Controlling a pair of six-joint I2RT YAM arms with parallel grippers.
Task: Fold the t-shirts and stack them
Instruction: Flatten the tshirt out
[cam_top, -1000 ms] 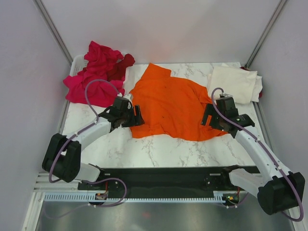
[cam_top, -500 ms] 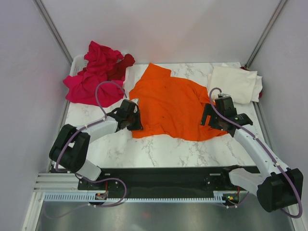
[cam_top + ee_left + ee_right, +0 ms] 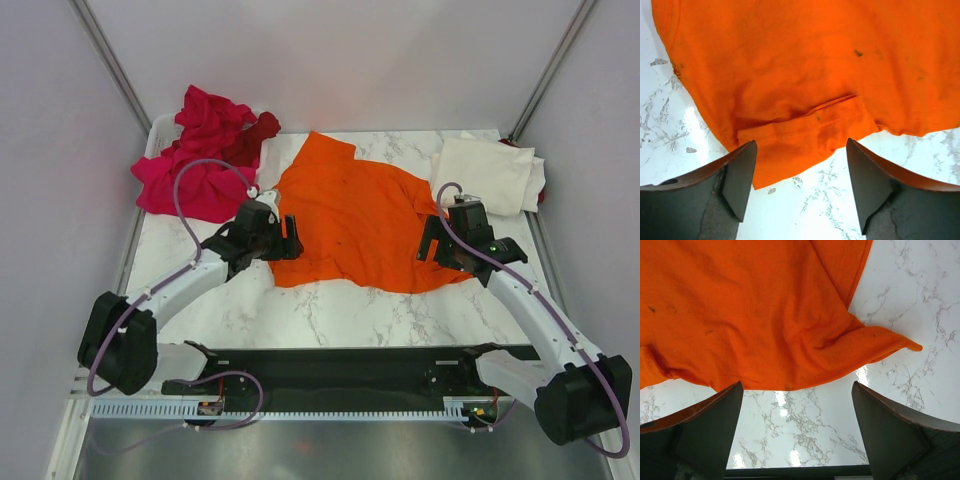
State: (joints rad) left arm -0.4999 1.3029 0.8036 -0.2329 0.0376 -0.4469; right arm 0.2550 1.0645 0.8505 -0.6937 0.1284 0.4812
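Note:
My right gripper is going to close on the pointed near corner (image 3: pixel 471 277) (image 3: pixel 914 346) of the orange t-shirt, on the same side as the folded cream-white shirt.
An orange t-shirt (image 3: pixel 350 220) lies spread and rumpled on the marble table (image 3: pixel 330 310). My left gripper (image 3: pixel 288 238) hovers open at its left edge; in the left wrist view the shirt's hem corner (image 3: pixel 800 145) sits just beyond the empty left gripper (image 3: pixel 799 185). My right gripper (image 3: pixel 433 243) stands wide open at the shirt's right edge; its wrist view shows the orange cloth (image 3: pixel 755 315) ahead of the right gripper (image 3: pixel 796 430), nothing between the fingers. A cream-white shirt (image 3: pixel 490 172) lies folded at the back right. Magenta-pink shirts (image 3: pixel 195 160) and a dark red one (image 3: pixel 255 135) are heaped at the back left.
A white basket rim (image 3: pixel 155 135) shows under the pink heap. Bare marble runs along the front of the table, ahead of the black base rail (image 3: pixel 340 365). Grey walls close in on both sides.
The left gripper dipped toward the shirt's left edge and shut, then lifted back and opened with no cloth in it. The shirt and the right arm have not moved.

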